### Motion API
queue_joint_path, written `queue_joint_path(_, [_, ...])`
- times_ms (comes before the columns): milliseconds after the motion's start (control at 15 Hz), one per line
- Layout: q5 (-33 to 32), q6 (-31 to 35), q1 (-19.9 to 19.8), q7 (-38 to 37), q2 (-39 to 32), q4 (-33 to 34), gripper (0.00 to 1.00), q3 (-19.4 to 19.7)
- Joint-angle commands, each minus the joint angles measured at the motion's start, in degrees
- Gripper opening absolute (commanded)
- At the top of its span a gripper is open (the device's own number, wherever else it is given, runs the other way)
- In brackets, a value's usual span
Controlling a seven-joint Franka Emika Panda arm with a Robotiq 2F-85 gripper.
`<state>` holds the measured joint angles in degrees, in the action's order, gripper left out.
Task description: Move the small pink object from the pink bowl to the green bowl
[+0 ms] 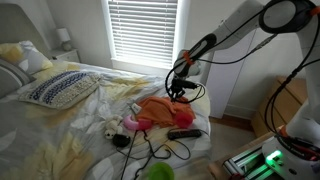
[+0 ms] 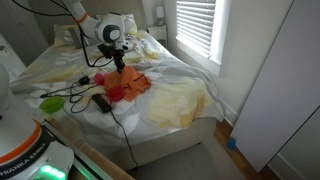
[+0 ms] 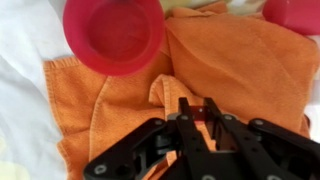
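The robot's gripper needs to release the small pink object, now raised above the orange towel, on the bottom of the green bowl point(image 1: 159, 173) near the bed's edge.
In the wrist view the pink bowl point(image 3: 113, 35) sits on an orange towel point(image 3: 240, 60) and looks empty. My gripper point(image 3: 195, 116) hangs near the bowl, over the towel. Its fingers are close together on a small pink object point(image 3: 195, 112) at their tips. In both exterior views the gripper point(image 1: 180, 88) point(image 2: 118, 63) is raised above the towel on the bed. The green bowl point(image 1: 158, 172) point(image 2: 52, 102) stands near the bed's edge, well away from the gripper. The pink bowl also shows in an exterior view point(image 1: 130, 123).
A black remote point(image 1: 183, 132) point(image 2: 102, 102) and cables lie beside the towel. A small stuffed toy point(image 1: 110, 130) lies next to other pink things. A patterned pillow point(image 1: 60, 88) is at the head of the bed. Another pink thing point(image 3: 295, 12) is cut off at the wrist view's corner.
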<state>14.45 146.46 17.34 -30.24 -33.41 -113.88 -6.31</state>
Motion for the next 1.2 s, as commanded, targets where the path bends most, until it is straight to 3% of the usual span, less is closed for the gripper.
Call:
queue_joint_path(0, [-0.1,2.0,1.5,0.9,0.0,1.1,0.05,-1.3])
queue_joint_path(333, [-2.3,-0.4,3.8,4.9,-2.1,5.6,0.05,-3.5])
queue_joint_path(400, [0.8,-4.7,0.9,9.5,-2.7,6.6,0.05,-7.1])
queue_joint_path(467, [-0.6,-0.7,3.1,4.9,-0.7,3.9,0.19,-4.0])
queue_joint_path(800, [0.0,-3.2,2.1,8.2,-1.8,5.5,0.19,-5.8])
queue_joint_path(867, [0.0,-3.2,2.0,8.3,-1.9,5.5,0.05,-5.8])
queue_joint_path(1133, [0.8,-11.3,1.5,14.7,-4.4,9.3,0.05,-10.0])
